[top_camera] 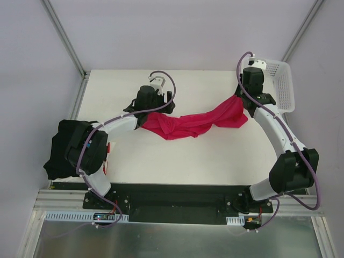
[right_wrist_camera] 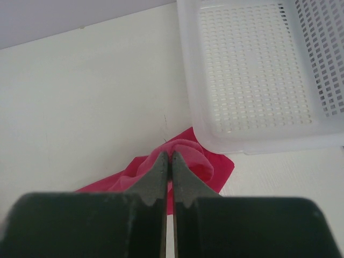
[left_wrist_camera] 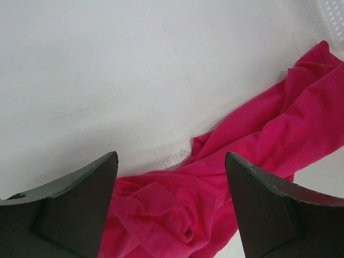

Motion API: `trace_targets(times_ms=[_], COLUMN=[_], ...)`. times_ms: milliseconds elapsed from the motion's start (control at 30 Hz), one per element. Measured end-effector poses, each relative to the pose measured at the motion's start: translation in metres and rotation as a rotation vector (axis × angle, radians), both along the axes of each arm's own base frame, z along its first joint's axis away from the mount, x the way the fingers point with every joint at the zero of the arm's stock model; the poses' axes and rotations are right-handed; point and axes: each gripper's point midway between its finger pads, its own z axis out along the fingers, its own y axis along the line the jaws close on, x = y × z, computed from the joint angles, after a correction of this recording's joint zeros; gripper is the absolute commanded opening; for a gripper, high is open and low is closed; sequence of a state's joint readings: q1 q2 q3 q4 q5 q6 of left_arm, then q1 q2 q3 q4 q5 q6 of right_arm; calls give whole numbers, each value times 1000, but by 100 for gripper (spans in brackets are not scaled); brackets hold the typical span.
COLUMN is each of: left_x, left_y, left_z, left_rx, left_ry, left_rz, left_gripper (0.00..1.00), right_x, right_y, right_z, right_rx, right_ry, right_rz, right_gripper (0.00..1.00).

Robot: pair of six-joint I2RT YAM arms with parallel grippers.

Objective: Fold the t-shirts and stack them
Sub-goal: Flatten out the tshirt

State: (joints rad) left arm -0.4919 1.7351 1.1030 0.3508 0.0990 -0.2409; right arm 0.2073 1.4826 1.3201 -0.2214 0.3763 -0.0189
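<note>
Next, I pinch the t-shirt's bunched fold (left_wrist_camera: 131, 206) with my left gripper and lift together with my right gripper before folding, as the crimson-pink t-shirt is in a crumpled heap.
A crimson-pink t-shirt (top_camera: 193, 122) lies stretched in a crumpled band across the middle of the white table. My left gripper (top_camera: 149, 110) hovers over its bunched left end (left_wrist_camera: 177, 215), open, with the cloth lying loose between the fingers (left_wrist_camera: 80, 199) and nothing gripped. My right gripper (right_wrist_camera: 167, 155) is shut on a fold of the shirt's right end (right_wrist_camera: 193, 153), close to the basket; from above the right gripper (top_camera: 243, 102) holds that end slightly raised. More t-shirts, a black one (top_camera: 64, 145) on top with a red and white edge (top_camera: 107, 156) beside it, sit at the table's left edge.
A white plastic lattice basket (top_camera: 290, 86) stands at the table's far right corner, its rim (right_wrist_camera: 185, 80) just ahead of the right gripper. My left arm's elbow overlaps the black pile. Grey walls and metal frame posts enclose the table.
</note>
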Motion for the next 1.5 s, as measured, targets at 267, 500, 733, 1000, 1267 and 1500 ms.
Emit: trace_targets(times_ms=[267, 500, 733, 1000, 1267, 1500], left_x=[-17, -20, -20, -23, -17, -7], left_y=[38, 59, 62, 59, 53, 42], left_z=[16, -2, -33, -62, -58, -46], left_rx=[116, 203, 241, 241, 225, 188], left_ry=[-65, -51, 10, 83, 81, 63], left_rz=[77, 136, 147, 149, 143, 129], left_gripper=[75, 67, 58, 52, 48, 45], right_x=[0, -1, -2, -2, -2, 1], right_y=[0, 0, -1, -1, -1, -2], right_z=[-1, -2, -3, -3, -4, -13], right_rx=[-1, -2, -5, -6, -7, -12], right_ry=[4, 9, 16, 15, 17, 39], right_rz=[0, 0, -1, -3, -4, -5], right_gripper=[1, 1, 1, 1, 1, 1])
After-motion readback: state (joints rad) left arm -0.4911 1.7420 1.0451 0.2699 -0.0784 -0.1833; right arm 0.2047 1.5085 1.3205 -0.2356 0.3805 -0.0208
